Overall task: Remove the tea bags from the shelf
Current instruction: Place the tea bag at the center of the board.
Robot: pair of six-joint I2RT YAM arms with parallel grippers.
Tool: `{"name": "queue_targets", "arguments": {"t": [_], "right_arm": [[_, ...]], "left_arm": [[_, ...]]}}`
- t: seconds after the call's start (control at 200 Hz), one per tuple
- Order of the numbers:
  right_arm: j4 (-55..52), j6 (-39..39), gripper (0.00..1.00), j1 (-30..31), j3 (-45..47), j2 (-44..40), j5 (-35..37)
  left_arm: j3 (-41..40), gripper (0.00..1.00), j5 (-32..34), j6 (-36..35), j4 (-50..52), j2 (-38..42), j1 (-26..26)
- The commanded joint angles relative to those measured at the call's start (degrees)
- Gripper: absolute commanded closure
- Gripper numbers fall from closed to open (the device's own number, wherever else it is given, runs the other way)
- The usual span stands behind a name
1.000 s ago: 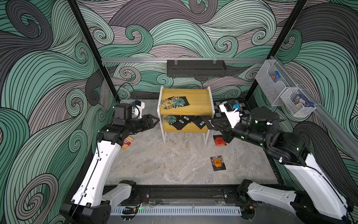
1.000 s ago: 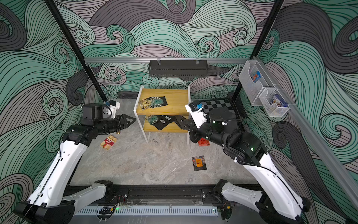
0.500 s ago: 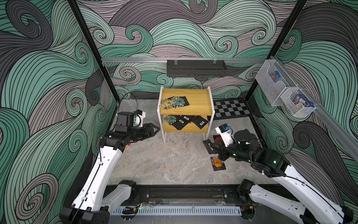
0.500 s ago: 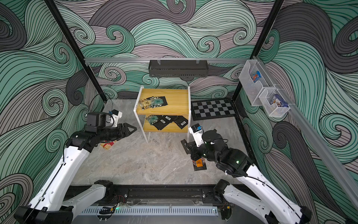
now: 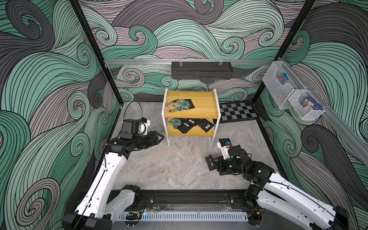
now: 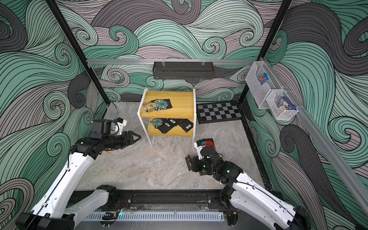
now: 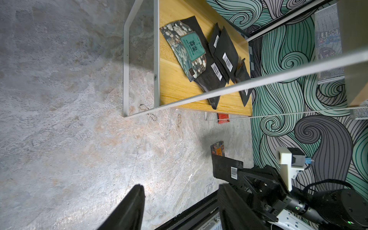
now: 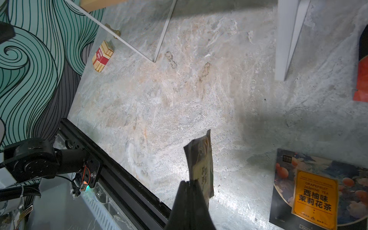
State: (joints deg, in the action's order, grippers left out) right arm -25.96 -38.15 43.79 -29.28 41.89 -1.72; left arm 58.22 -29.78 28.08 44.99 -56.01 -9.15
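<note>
Next, my right gripper lets go of the black tea bag on the bare floor [image 5: 204, 166] [image 8: 207, 158], beside the orange tea bag.
The shelf [image 5: 201, 99] has yellow boards on a white frame. Two tea bags [image 5: 179, 104] lie on its top board and several mostly black ones [image 5: 190, 124] on the lower board [image 7: 179, 83]. My right gripper [image 5: 213, 162] hangs low over the floor in front of the shelf, shut on a black tea bag [image 8: 201, 165] that stands on edge. Left of the shelf, level with the lower board, my left gripper [image 5: 159, 137] is open and empty, its fingers [image 7: 137, 199] wide apart. An orange tea bag [image 8: 314, 191] and a red one [image 8: 361, 79] lie on the floor.
A red-and-cream striped box [image 8: 102, 55] lies on the floor under my left arm. A checkered mat [image 5: 237, 113] lies right of the shelf. A black rack [image 5: 201, 72] hangs on the back wall, and white mesh baskets [image 5: 306, 107] on the right wall.
My right arm has pulled back from the shelf's lower board towards the front and come down near the floor with a black tea bag. My left gripper has shifted slightly forward.
</note>
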Motion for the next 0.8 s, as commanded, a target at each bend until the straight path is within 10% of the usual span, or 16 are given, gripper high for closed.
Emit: {"name": "queue_targets", "arguments": {"t": [0.0,0.796], "right_arm": [[6.73,-4.62,1.00,-0.51,2.13,0.07,-0.21],[13.50,-11.60,1.00,-6.12,12.84,5.86,2.13]], "left_arm": [[-0.49,0.38,-0.10,0.12,-0.87,0.68,-0.61],[-1.77,0.38,-0.28,0.35,-2.21,-0.15,-0.70]]}}
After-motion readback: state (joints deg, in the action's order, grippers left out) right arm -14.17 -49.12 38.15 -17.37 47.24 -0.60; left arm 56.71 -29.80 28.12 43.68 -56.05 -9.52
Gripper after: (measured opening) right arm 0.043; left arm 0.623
